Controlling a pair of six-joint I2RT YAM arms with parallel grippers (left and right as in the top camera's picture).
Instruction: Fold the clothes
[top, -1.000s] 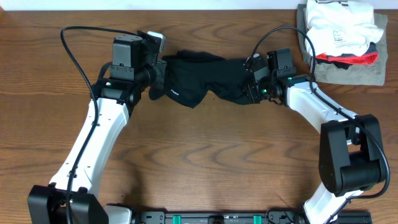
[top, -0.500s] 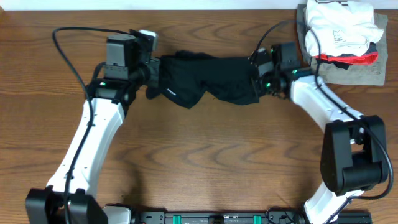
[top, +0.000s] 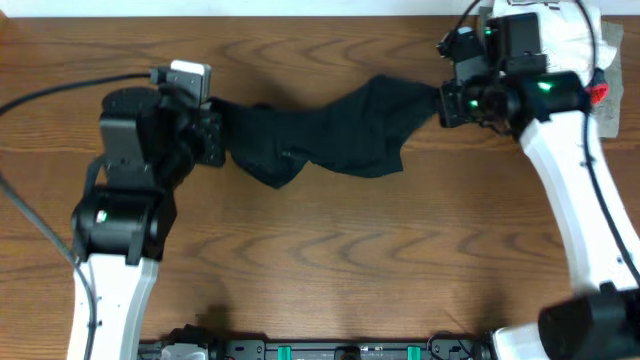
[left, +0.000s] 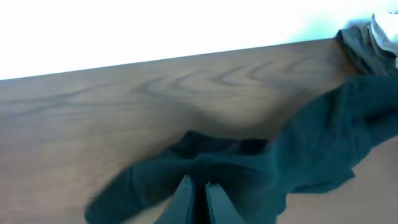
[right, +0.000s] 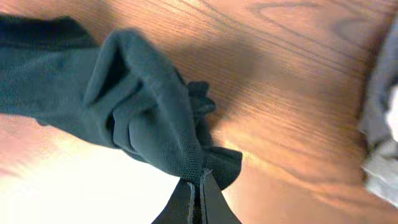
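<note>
The dark teal T-shirt's middle sags in folds between my grippers, so I should lay it down stretched, then open my left gripper to retake the bunched end (top: 238, 126).
The dark teal T-shirt (top: 330, 140) hangs stretched between my two grippers above the wooden table (top: 330, 260), sagging in the middle. My left gripper (top: 215, 135) is shut on its left end; the left wrist view shows the fingers (left: 198, 186) pinched on the dark fabric (left: 298, 143). My right gripper (top: 443, 100) is shut on its right end; the right wrist view shows the closed fingertips (right: 198, 183) clamping a bunched fold of the shirt (right: 143, 118). The label and printed text are hidden.
A pile of other garments, white on top of red and grey (top: 600, 60), lies at the table's far right corner, partly behind my right arm. It also shows at the edge of the left wrist view (left: 373, 37) and the right wrist view (right: 382, 124).
Both grippers have risen and spread apart, lifting the shirt off the table and stretching it. The left arm moved left, the right arm moved right and toward the far edge.
</note>
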